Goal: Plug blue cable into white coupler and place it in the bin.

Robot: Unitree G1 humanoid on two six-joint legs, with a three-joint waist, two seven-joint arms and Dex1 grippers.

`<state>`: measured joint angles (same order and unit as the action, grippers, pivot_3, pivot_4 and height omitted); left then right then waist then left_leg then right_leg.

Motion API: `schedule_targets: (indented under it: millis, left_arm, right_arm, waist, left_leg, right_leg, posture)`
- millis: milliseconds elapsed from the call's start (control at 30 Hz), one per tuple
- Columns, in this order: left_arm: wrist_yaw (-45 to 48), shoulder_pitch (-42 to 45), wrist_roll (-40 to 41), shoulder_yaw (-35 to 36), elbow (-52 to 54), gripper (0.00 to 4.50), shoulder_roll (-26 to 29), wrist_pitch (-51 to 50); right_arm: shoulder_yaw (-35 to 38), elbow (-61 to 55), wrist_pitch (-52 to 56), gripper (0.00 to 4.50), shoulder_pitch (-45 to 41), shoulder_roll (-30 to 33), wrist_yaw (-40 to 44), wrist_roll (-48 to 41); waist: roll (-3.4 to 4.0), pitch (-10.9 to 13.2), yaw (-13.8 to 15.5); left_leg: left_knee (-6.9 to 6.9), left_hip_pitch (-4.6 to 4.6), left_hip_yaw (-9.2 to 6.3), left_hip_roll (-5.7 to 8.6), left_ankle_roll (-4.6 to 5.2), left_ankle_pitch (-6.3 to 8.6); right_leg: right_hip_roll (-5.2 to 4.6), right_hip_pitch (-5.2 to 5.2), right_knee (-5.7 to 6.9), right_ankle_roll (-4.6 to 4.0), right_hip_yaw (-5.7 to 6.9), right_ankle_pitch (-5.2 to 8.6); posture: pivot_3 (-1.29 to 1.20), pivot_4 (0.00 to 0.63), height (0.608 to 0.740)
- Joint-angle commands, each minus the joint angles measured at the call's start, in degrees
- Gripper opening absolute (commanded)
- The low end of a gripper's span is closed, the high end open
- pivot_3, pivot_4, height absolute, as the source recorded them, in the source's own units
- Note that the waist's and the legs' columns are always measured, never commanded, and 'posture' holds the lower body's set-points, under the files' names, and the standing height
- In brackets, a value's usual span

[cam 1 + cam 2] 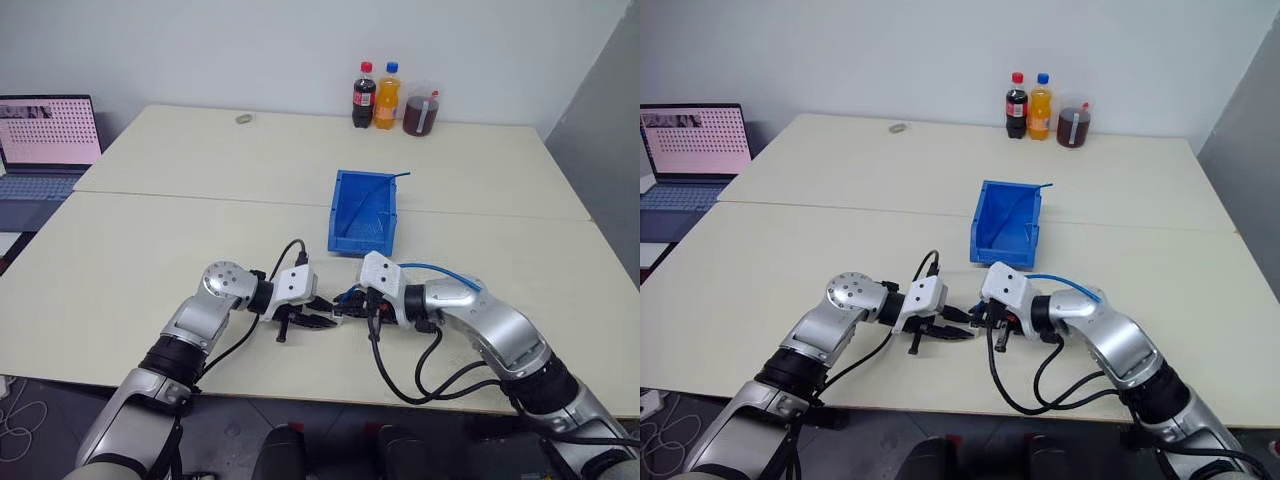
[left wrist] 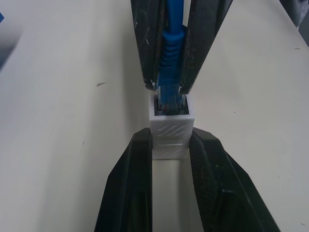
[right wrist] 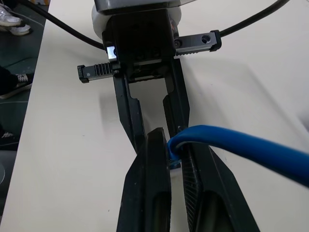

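My right gripper will release the blue cable and its white coupler around the middle of the blue bin's bottom point(image 1: 369, 205).
Near the table's front edge my two grippers meet tip to tip. My left gripper point(image 2: 171, 141) is shut on the white coupler point(image 2: 172, 129), a small ribbed block. Facing it, my right gripper point(image 3: 170, 145) is shut on the blue cable point(image 3: 236, 147) just behind its plug. The plug point(image 2: 170, 99) sits in the coupler's socket opening. From there the cable arcs back over my right forearm point(image 1: 448, 271). The blue bin point(image 1: 362, 212) stands open-topped on the table just beyond both grippers, with a thin blue wire over its rim.
Two soda bottles point(image 1: 376, 96) and a cup of dark drink point(image 1: 421, 110) stand at the table's far edge. An open laptop point(image 1: 45, 150) is at the far left. A small grey object point(image 1: 243, 119) lies at the back. A seam point(image 1: 200, 197) crosses the tabletop.
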<state>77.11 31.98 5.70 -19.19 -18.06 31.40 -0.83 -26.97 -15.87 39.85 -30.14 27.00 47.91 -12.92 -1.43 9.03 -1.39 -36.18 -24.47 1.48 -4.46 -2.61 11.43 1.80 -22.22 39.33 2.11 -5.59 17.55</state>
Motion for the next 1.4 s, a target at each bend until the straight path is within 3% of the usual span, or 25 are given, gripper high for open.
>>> schedule_targets:
  millis: [33, 233, 600, 633, 933, 1133, 1300, 1400]
  left_arm:
    - [-0.7, -0.6, -1.4, -1.4, 0.0, 0.76, -1.1, -0.4]
    - [-1.0, -1.3, -1.6, -0.9, 0.7, 0.76, -1.2, -0.8]
    - [-3.1, -5.3, 1.2, 3.2, 3.1, 0.76, -0.3, -1.1]
    - [-3.3, -5.5, 2.1, 3.9, 3.7, 1.47, -0.2, -2.1]
    - [-3.2, -6.8, 4.0, 6.7, 6.8, 3.23, 2.7, -1.7]
    - [-9.8, -8.2, 7.6, 13.9, 14.9, 4.44, 4.4, -7.7]
    - [-16.7, -10.6, 11.3, 19.6, 25.0, 4.50, 5.1, -16.5]
    - [-22.0, -9.7, 9.9, 21.3, 25.9, 4.50, 5.1, -18.5]
  right_arm:
    - [-6.3, 2.3, 0.3, 0.05, 1.6, 0.6, 2.9, 2.2]
    - [-6.3, 3.2, -1.5, 0.05, 2.1, 0.6, 3.7, 4.2]
    - [2.0, 0.1, -1.9, 0.05, 1.5, -0.8, 1.7, 1.7]
    - [2.4, -0.3, -1.8, 0.05, 1.7, -1.0, 1.4, 1.5]
    - [4.4, -1.1, -1.8, 0.05, 1.0, -1.9, 0.6, 0.9]
    - [10.6, -3.1, 0.9, 0.05, 0.6, -2.1, -0.8, -2.7]
    - [20.2, -2.4, 4.5, 0.05, -3.8, -4.2, -4.3, -8.2]
    - [24.6, 5.2, 3.3, 0.05, -10.8, -6.3, -7.4, -8.6]
  waist:
    - [0.05, -0.2, 0.0]
    - [0.04, -0.7, 0.0]
    - [0.04, -0.7, -0.1]
    - [0.04, -0.7, -0.1]
    - [0.03, -0.5, -0.4]
    - [-0.03, -0.3, -0.4]
    - [-0.02, -0.2, -0.5]
    - [0.03, -0.1, -0.8]
  left_leg:
    - [0.00, 0.02, 0.00, 0.00, 0.00, 0.00]
    - [0.04, 0.25, 0.05, 0.00, 0.00, 0.00]
    - [0.08, 0.39, 0.11, -0.02, 0.00, 0.00]
    - [0.08, 0.36, 0.11, -0.02, 0.00, 0.00]
    - [0.10, 0.13, 0.08, -0.05, 0.00, 0.00]
    - [0.10, 0.11, 0.08, -0.08, 0.00, 0.00]
    - [0.12, 0.09, 0.07, -0.10, 0.00, 0.01]
    - [0.12, 0.13, 0.08, -0.09, 0.00, 0.00]
  right_leg:
    - [0.00, 0.01, 0.00, 0.01, 0.00, 0.01]
    - [0.00, 0.17, 0.01, -0.01, -0.05, 0.04]
    - [0.00, 0.22, 0.09, -0.05, -0.11, 0.07]
    - [0.00, 0.19, 0.11, -0.06, -0.10, 0.08]
    - [0.07, -0.11, 0.33, -0.21, -0.08, 0.16]
    - [0.06, -0.14, 0.33, -0.22, -0.08, 0.16]
    - [0.06, -0.14, 0.32, -0.21, -0.06, 0.17]
    - [0.06, -0.14, 0.38, -0.21, -0.09, 0.16]
  posture:
    - [0.00, 0.150, 0.740]
    - [0.00, 0.150, 0.740]
    - [0.00, 0.150, 0.740]
    - [0.00, 0.150, 0.740]
    - [0.00, 0.150, 0.740]
    - [0.00, 0.150, 0.740]
    - [0.00, 0.150, 0.740]
    - [0.00, 0.150, 0.740]
